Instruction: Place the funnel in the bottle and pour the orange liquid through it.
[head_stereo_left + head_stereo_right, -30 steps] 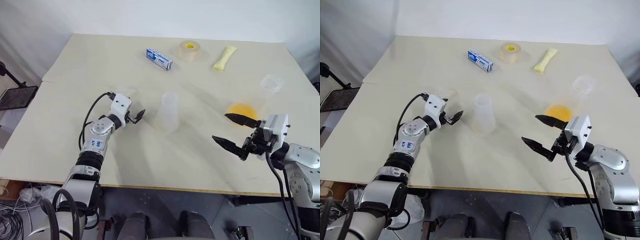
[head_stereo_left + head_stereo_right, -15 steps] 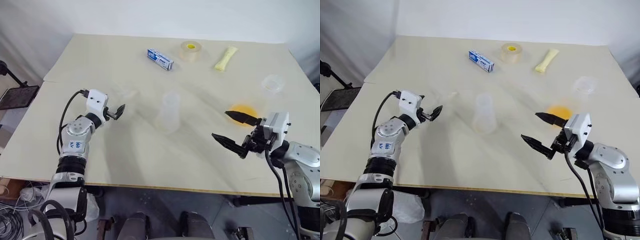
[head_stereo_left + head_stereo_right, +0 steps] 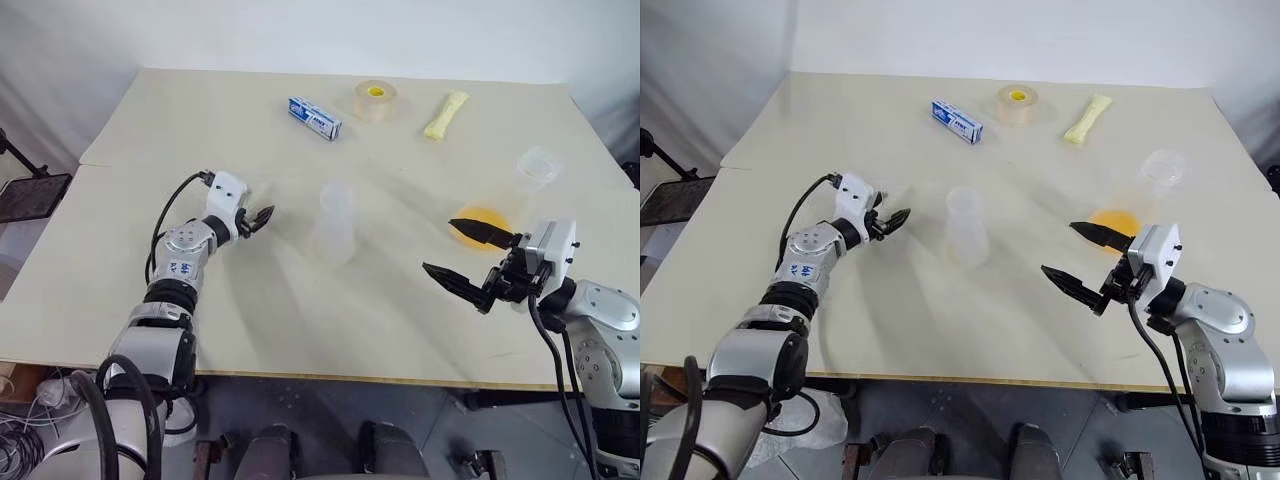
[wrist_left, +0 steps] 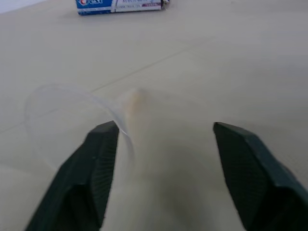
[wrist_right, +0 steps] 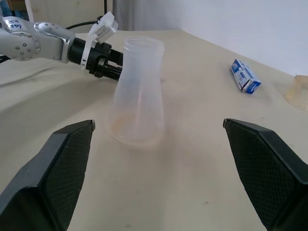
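Observation:
Next, my right gripper goes to the clear screw-neck bottle of orange liquid and closes on that bottle's neck (image 3: 529,182), just below its rim.
The clear funnel (image 4: 60,115) lies on its side on the table. Its narrow stem points between the fingers of my left gripper (image 3: 262,217), which is open. One finger is right at the funnel's rim. The clear flask-shaped bottle (image 3: 333,222) stands upright at the table's middle, a short way to the right of that gripper. The orange liquid (image 3: 478,222) sits in the bottom of a clear screw-neck bottle whose rim (image 3: 540,165) shows at the right. My right gripper (image 3: 438,245) hovers wide open and empty just in front of the screw-neck bottle, pointing toward the flask-shaped bottle (image 5: 139,91).
A blue and white toothpaste box (image 3: 315,117), a tape roll with a yellow core (image 3: 376,100) and a yellow packet (image 3: 446,114) lie along the far side of the beige table (image 3: 300,320). The table's front edge runs close below both arms.
My left arm swung out to the left, then came back in to the funnel, and its fingers have drawn somewhat closer together. The right arm has kept still.

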